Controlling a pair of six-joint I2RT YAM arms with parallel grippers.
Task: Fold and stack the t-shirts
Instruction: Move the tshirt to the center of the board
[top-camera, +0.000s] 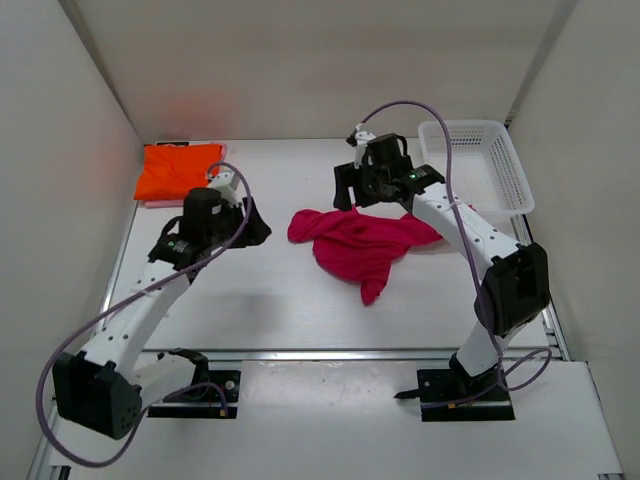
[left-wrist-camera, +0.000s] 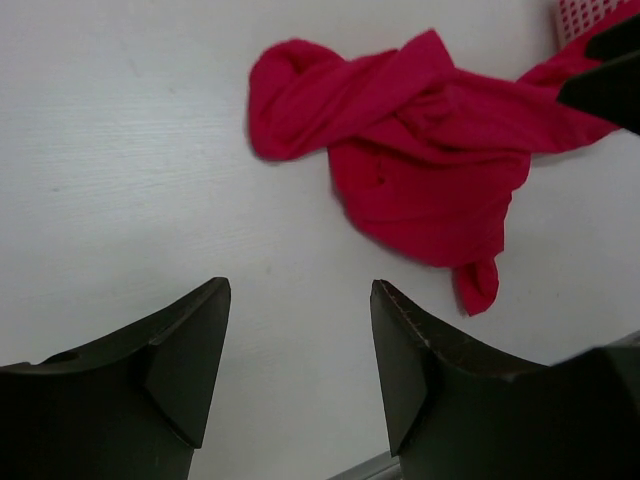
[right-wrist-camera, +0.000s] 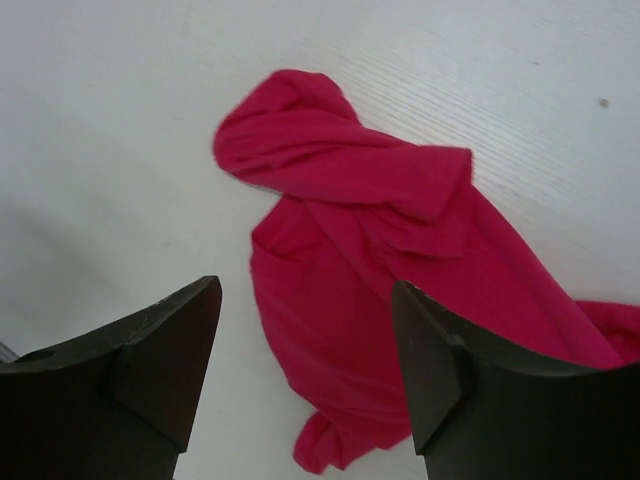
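Next, I grip the end of the magenta t-shirt (top-camera: 434, 236) nearest the white mesh basket with my right gripper.
A deep magenta t-shirt (top-camera: 365, 240) lies crumpled on the white table (top-camera: 250, 290) near the middle. It also shows in the left wrist view (left-wrist-camera: 420, 150) and the right wrist view (right-wrist-camera: 370, 230). A bright orange t-shirt (top-camera: 175, 170) lies folded at the back left, and a light pink edge (top-camera: 157, 203) shows under it. My right gripper (top-camera: 370, 200) (right-wrist-camera: 306, 288) hangs open above the magenta shirt's back edge, holding nothing. My left gripper (top-camera: 255, 222) (left-wrist-camera: 300, 290) is open over bare table, left of the magenta shirt and apart from it.
A white mesh basket (top-camera: 480, 165) stands at the back right, and its corner (left-wrist-camera: 580, 15) shows in the left wrist view. White walls close in the table at the left, back and right. A metal rail (top-camera: 330, 352) runs along the near edge.
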